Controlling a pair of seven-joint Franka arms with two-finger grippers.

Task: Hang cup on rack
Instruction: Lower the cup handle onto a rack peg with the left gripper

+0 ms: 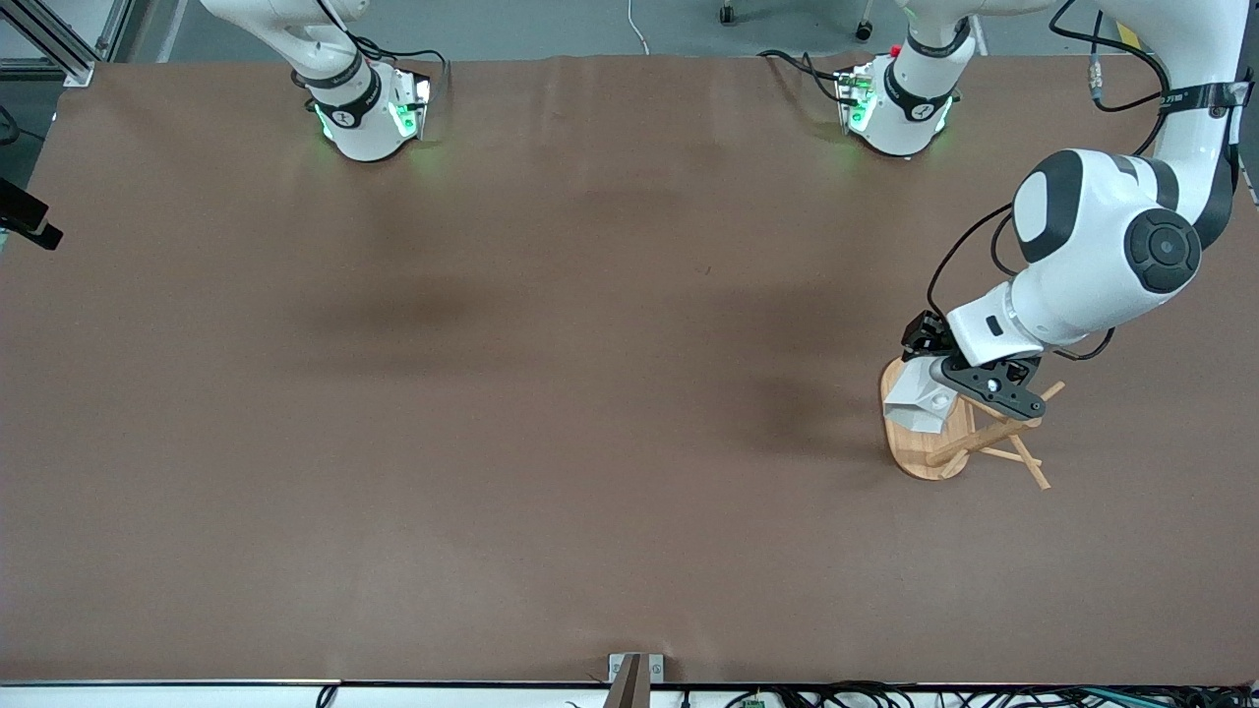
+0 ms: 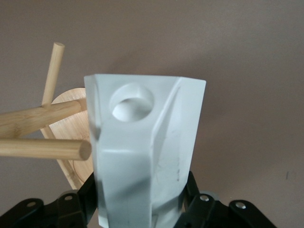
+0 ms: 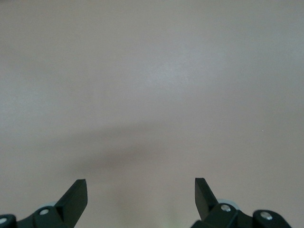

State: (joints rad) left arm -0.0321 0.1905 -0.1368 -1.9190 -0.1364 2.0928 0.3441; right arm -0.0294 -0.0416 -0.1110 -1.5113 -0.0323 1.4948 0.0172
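Next, my left gripper lets go of the white faceted cup on the bamboo rack's peg [image 1: 965, 429] [image 2: 66, 149] beside it, above the oval base.
My left gripper [image 1: 934, 382] is shut on the white faceted cup [image 1: 917, 405] and holds it over the bamboo rack [image 1: 984, 444], which stands toward the left arm's end of the table. In the left wrist view the cup [image 2: 147, 142] fills the middle between the fingers, its handle hole [image 2: 132, 102] facing the camera. A peg tip [image 2: 71, 149] lies right beside the cup's side, lower than and apart from the hole. The rack's oval base [image 2: 71, 126] shows under the pegs. My right gripper [image 3: 141, 190] is open and empty over bare table; the front view shows only its tip.
The brown table cover [image 1: 551, 393] spreads wide toward the right arm's end. A small metal bracket [image 1: 629, 675] sits at the table edge nearest the front camera. The black tip of my right gripper juts in at the right arm's end.
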